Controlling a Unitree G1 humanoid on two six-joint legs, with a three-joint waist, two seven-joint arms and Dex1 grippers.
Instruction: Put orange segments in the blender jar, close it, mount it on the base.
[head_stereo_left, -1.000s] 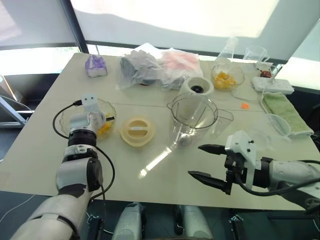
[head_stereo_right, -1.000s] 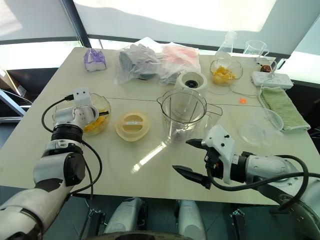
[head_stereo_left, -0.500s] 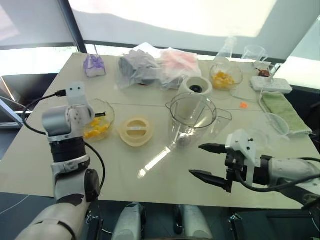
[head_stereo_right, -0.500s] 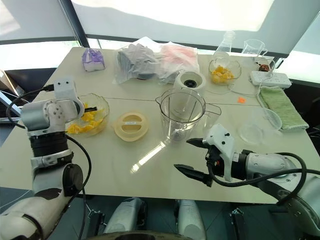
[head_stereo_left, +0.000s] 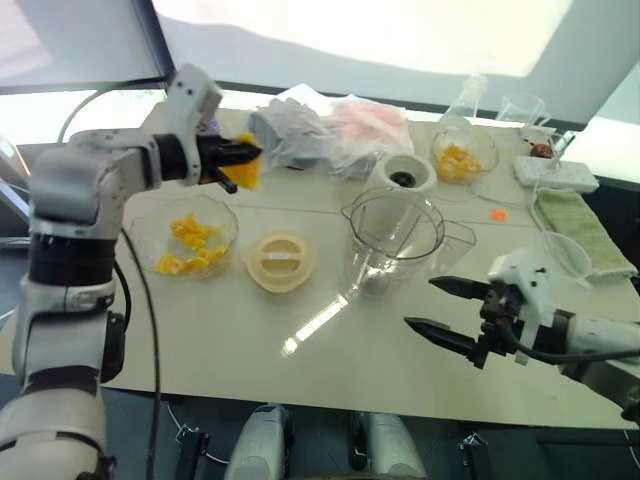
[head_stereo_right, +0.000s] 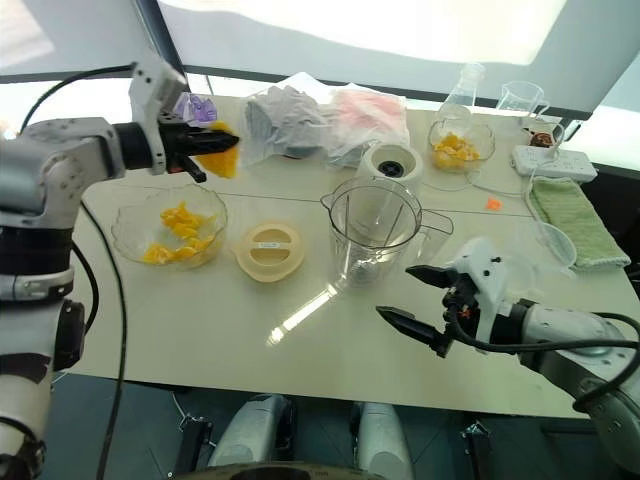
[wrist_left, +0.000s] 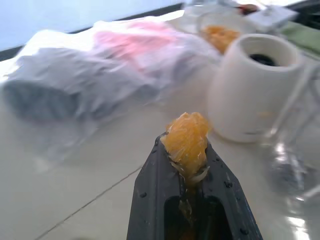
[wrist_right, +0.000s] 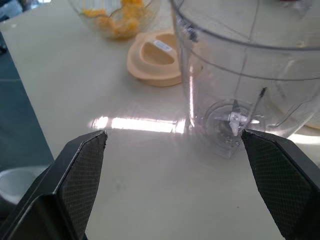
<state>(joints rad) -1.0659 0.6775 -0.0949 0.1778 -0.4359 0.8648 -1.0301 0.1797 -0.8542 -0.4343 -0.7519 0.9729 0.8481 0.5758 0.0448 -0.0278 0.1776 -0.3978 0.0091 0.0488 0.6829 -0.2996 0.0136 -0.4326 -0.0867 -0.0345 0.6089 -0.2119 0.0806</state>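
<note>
I should next move my right gripper to the handle (head_stereo_left: 586, 281) of the clear measuring cup that is beside the green cloth, and close it there.
My left gripper (head_stereo_left: 243, 165) is raised high over the table's left side, shut on an orange segment (wrist_left: 186, 140) that pokes out past its fingertips. Below it stands a glass bowl (head_stereo_left: 146, 232) with several more orange segments (head_stereo_left: 186, 243). The clear blender jar (head_stereo_left: 392, 240) stands upright mid-table, its blades visible at the bottom (wrist_right: 234, 120). Just behind the jar sits the cream-white base (head_stereo_left: 401, 173) with its black socket. My right gripper (head_stereo_left: 440, 307) hovers open near the table's front right, a little in front of the jar, with nothing between its fingers.
A pale-yellow round lid (head_stereo_left: 281, 261) lies flat between bowl and jar. Plastic bags (head_stereo_left: 325, 135) lie at the back. A second bowl of orange pieces (head_stereo_left: 459, 157), a flask (head_stereo_left: 464, 97), a beaker (head_stereo_left: 521, 108), a power strip (head_stereo_left: 556, 171) and a green cloth (head_stereo_left: 580, 217) are back right.
My left gripper has risen out of the glass bowl with an orange segment and swung right, now pointing toward the jar. The right gripper shifted slightly right and stays open.
</note>
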